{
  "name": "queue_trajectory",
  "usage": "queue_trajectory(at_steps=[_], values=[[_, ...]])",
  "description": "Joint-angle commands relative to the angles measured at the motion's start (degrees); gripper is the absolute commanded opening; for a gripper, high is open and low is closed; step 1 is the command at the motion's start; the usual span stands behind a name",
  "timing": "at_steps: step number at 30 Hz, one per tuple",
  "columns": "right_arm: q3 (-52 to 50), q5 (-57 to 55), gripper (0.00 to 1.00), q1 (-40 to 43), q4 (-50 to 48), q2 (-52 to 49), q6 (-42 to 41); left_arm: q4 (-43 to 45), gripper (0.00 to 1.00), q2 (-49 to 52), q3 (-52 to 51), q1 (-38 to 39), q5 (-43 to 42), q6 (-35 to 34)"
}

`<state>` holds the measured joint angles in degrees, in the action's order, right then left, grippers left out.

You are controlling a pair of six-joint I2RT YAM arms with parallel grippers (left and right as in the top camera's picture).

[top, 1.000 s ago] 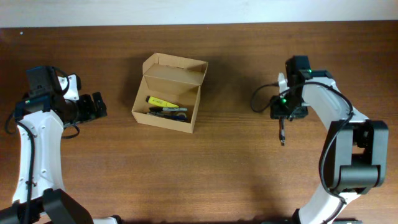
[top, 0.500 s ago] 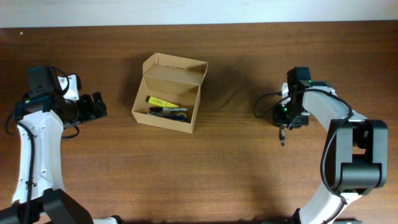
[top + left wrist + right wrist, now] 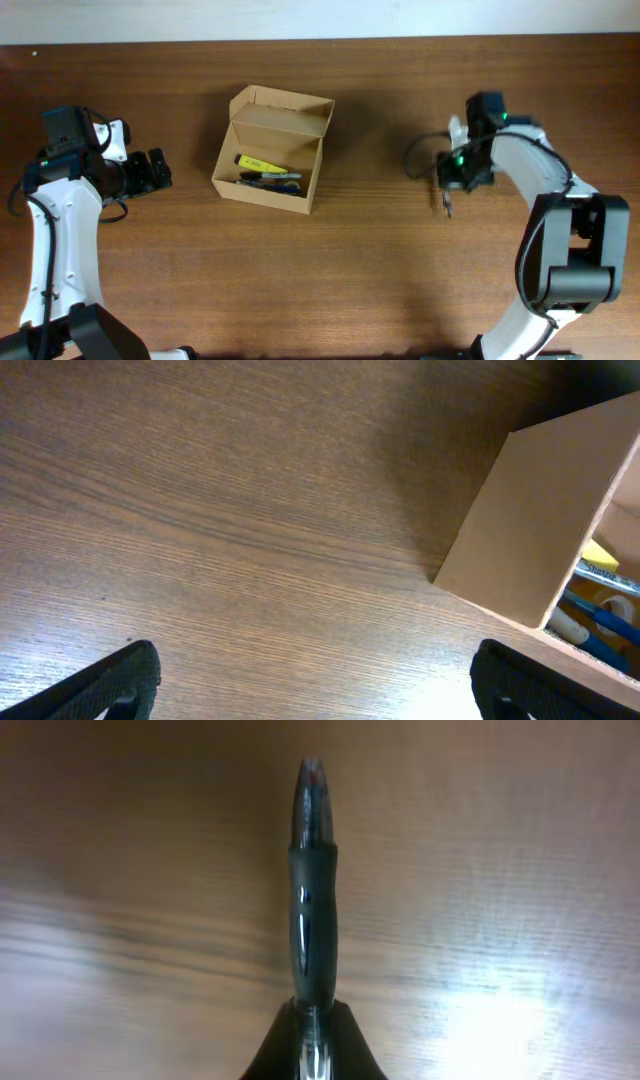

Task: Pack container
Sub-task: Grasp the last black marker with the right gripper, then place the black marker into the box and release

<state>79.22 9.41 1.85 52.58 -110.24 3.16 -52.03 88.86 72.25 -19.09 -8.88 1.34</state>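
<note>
Next, my right gripper drops the black pen on top of the pens (image 3: 267,181) next to the yellow marker in the container.
The container (image 3: 270,150) is a small tan cardboard box left of the table's middle, its lid flap standing open at the back. Inside lie a yellow marker (image 3: 257,163) and some pens (image 3: 275,180). In the left wrist view the container's side wall (image 3: 530,530) fills the right. My left gripper (image 3: 157,170) stands open to the left of the container with nothing between its fingers (image 3: 120,680). My right gripper (image 3: 448,188) at the right is shut on a dark pen (image 3: 312,890), which sticks out past the fingertips above the wood.
The brown wooden table (image 3: 380,280) carries nothing else in view. A pale wall strip (image 3: 320,18) runs along the far edge. A black cable (image 3: 415,155) loops beside my right arm.
My right gripper has closed on the dark pen that lay on the table and has lifted it a little up and left. The left arm has not moved.
</note>
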Motion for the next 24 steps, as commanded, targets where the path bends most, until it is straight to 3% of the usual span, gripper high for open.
queue_trajectory(at_steps=[1,9,16,24], values=[[11.45,7.91,0.04,-3.37,3.56,1.60,6.49,0.04,1.00,0.17,-0.20,-0.20,-0.74,1.09],[27.98,8.13,0.04,-18.29,10.67,1.60,20.85,0.02,1.00,0.17,-0.20,-0.20,-0.74,1.09],[28.13,7.98,0.04,-31.58,4.90,-0.98,28.65,0.02,1.00,0.17,-0.20,-0.20,-0.74,1.09],[28.13,7.96,0.04,-38.29,2.91,-8.07,30.99,0.02,1.00,0.17,-0.20,-0.20,-0.74,1.09]])
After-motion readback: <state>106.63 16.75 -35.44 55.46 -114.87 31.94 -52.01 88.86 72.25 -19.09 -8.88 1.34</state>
